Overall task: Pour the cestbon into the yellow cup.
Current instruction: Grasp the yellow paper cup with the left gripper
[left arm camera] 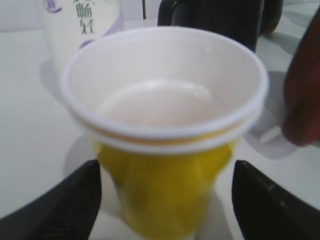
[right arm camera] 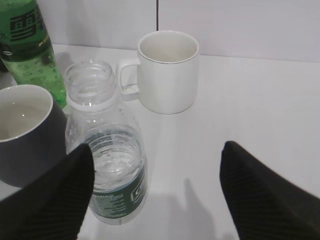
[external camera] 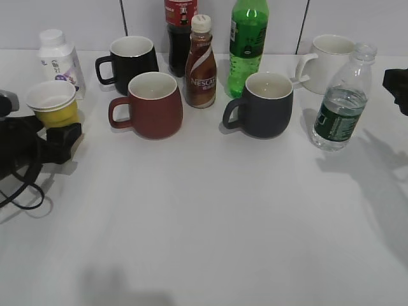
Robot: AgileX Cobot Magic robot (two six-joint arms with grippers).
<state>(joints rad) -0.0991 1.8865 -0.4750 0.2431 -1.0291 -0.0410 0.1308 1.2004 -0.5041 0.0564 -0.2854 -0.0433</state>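
Next, my right gripper needs to go to the dark green label [external camera: 337, 119] [right arm camera: 117, 169] around the cestbon and close there.
The yellow cup [external camera: 56, 111] stands at the far left of the table, with a white rim and white inside. In the left wrist view the yellow cup [left arm camera: 165, 120] stands between the black fingers of my left gripper [left arm camera: 165, 172], which is open with a gap on each side. That gripper [external camera: 62, 135] sits low beside the cup. The cestbon [external camera: 341, 102], a clear bottle with a dark green label, stands upright at the right. My right gripper [right arm camera: 157, 150] is open, and the cestbon [right arm camera: 112, 170] stands beyond its left fingertip, not yet between the fingers. That gripper [external camera: 396, 84] shows at the right edge.
A red mug [external camera: 153, 105], a black mug [external camera: 131, 60], a dark grey mug [external camera: 264, 105] and a white mug [external camera: 331, 54] stand at the back. A Nescafe bottle [external camera: 201, 64], a green soda bottle [external camera: 248, 44], a cola bottle [external camera: 180, 32] and a white bottle [external camera: 58, 60] stand among them.
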